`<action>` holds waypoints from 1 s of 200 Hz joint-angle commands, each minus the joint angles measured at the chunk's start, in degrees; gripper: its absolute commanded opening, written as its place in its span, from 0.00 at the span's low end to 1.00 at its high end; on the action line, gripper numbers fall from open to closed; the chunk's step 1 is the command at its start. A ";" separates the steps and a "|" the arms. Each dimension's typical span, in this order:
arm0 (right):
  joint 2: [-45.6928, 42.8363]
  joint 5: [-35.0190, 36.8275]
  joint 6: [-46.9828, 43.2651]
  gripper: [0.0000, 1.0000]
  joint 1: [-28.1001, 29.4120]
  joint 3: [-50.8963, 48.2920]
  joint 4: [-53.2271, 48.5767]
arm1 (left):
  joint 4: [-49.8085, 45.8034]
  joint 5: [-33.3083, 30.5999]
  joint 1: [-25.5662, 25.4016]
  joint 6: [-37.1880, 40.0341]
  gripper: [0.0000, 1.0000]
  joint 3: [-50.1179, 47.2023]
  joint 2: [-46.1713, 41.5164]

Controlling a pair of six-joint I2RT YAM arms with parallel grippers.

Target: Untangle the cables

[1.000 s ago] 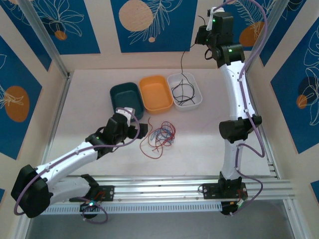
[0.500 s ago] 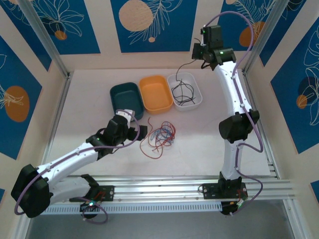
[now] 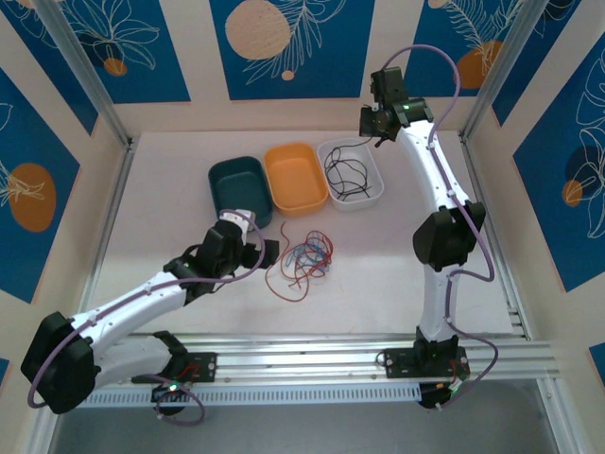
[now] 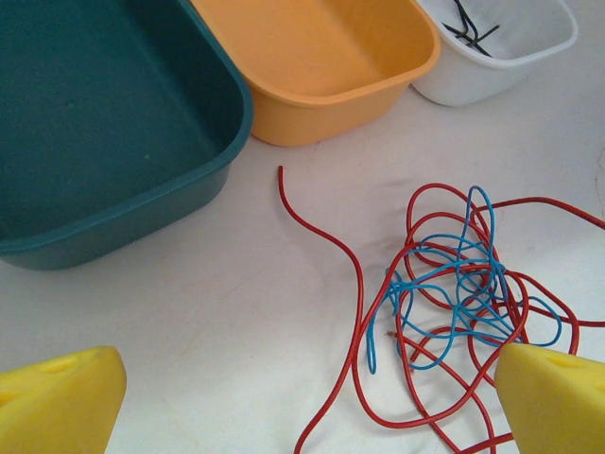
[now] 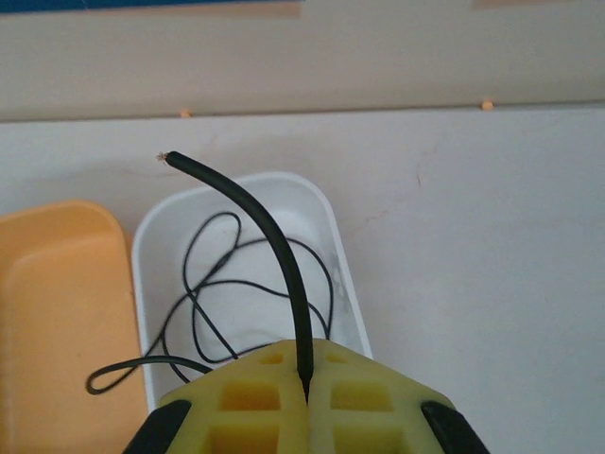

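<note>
The robot's right gripper should release the black cable inside the white bin (image 3: pixel 351 177) (image 5: pixel 253 301), among the loops of the black cables.
A tangle of red and blue cables (image 3: pixel 304 257) lies on the white table in front of the bins, and shows close up in the left wrist view (image 4: pixel 458 284). My left gripper (image 3: pixel 268 248) sits just left of the tangle, open, with its yellow pads (image 4: pixel 59 397) wide apart and nothing between them. One red strand lies on the table below the gap (image 4: pixel 307 416). My right gripper (image 3: pixel 371 123) hangs above the far end of the white bin (image 3: pixel 378 182), shut on a black cable (image 5: pixel 274 248). The rest of that cable loops down among black cables (image 3: pixel 344 176) in the bin.
An orange bin (image 3: pixel 296 177) and a teal bin (image 3: pixel 236 184) stand left of the white one, both with nothing in them. The teal bin (image 4: pixel 104 113) is close ahead of my left gripper. Walls enclose the table at the back and sides.
My right gripper has come down and to the left towards the white bin, carrying the black cable with it. The left arm and the red and blue tangle have stayed put.
</note>
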 commanded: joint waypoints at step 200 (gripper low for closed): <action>10.15 16.11 -20.50 0.02 3.10 -0.10 -5.37 | 2.90 1.79 -0.18 -1.33 1.00 0.65 5.43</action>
